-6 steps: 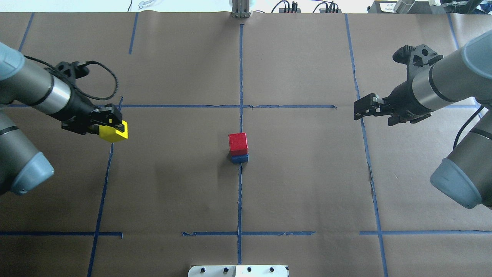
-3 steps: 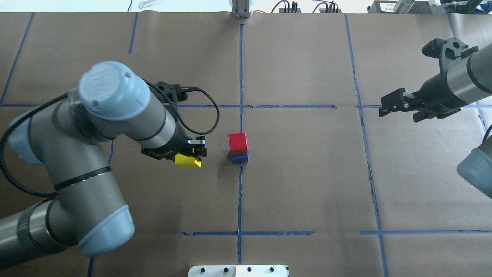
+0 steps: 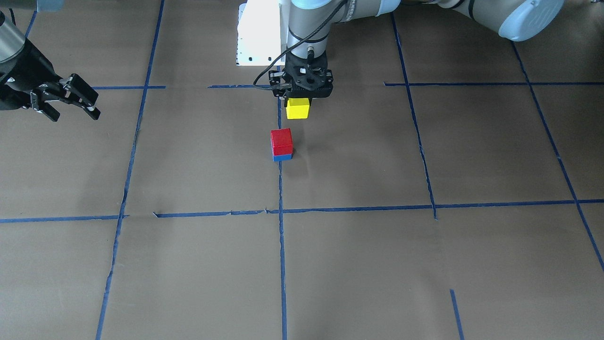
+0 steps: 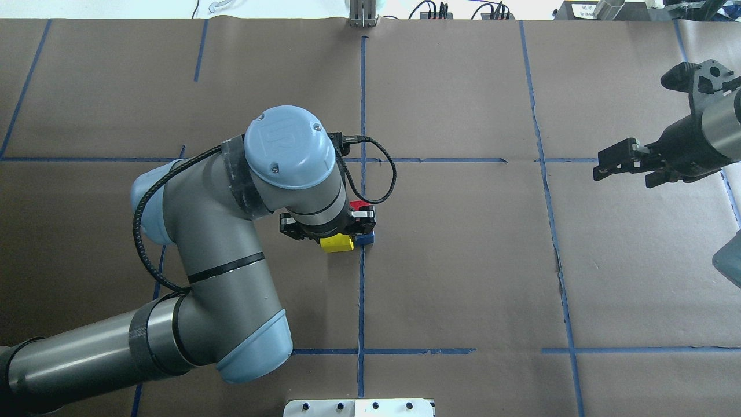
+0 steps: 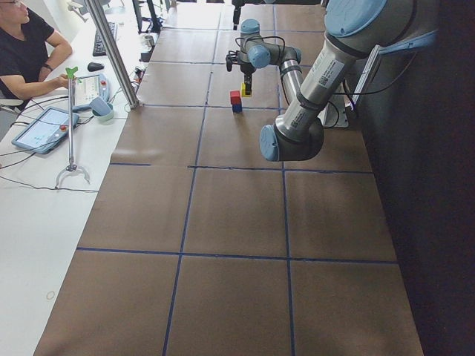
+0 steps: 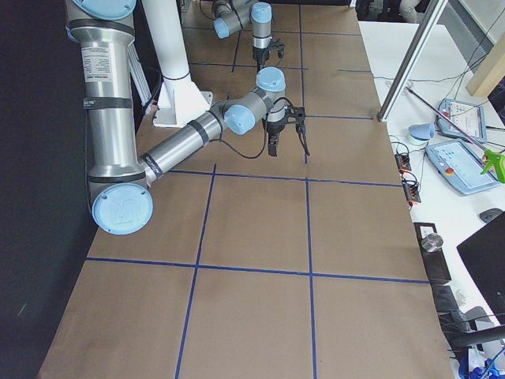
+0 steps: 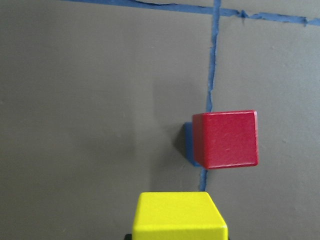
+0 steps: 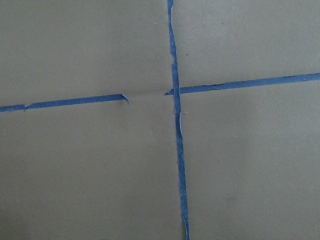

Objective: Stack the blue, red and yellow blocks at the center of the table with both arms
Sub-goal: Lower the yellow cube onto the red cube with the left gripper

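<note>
Next, I let go of the yellow block with my left gripper on top of the red block [image 3: 282,135] [image 7: 230,139], so that it becomes the highest piece of the stack.
A red block [image 3: 281,140] sits on a blue block [image 3: 282,157] at the table's center, on the blue tape line. My left gripper [image 3: 297,101] is shut on a yellow block [image 3: 297,108] and holds it above the table, just on the robot's side of the stack. In the overhead view the yellow block [image 4: 337,244] is beside the blue block [image 4: 366,237], and my arm hides most of the red block [image 4: 354,205]. The left wrist view shows the yellow block [image 7: 179,216] below the red block [image 7: 227,139]. My right gripper [image 3: 94,107] is open and empty, far off to the side [image 4: 602,168].
Blue tape lines [image 3: 280,211] divide the brown paper table into a grid. A white base plate [image 3: 257,33] lies at the robot's edge. A metal post [image 4: 362,14] stands at the far edge. An operator [image 5: 22,44] sits at a side table with tablets.
My left arm has swung from the table's left side to the center, carrying the yellow block next to the stack. My right gripper has drawn back further to the right.
</note>
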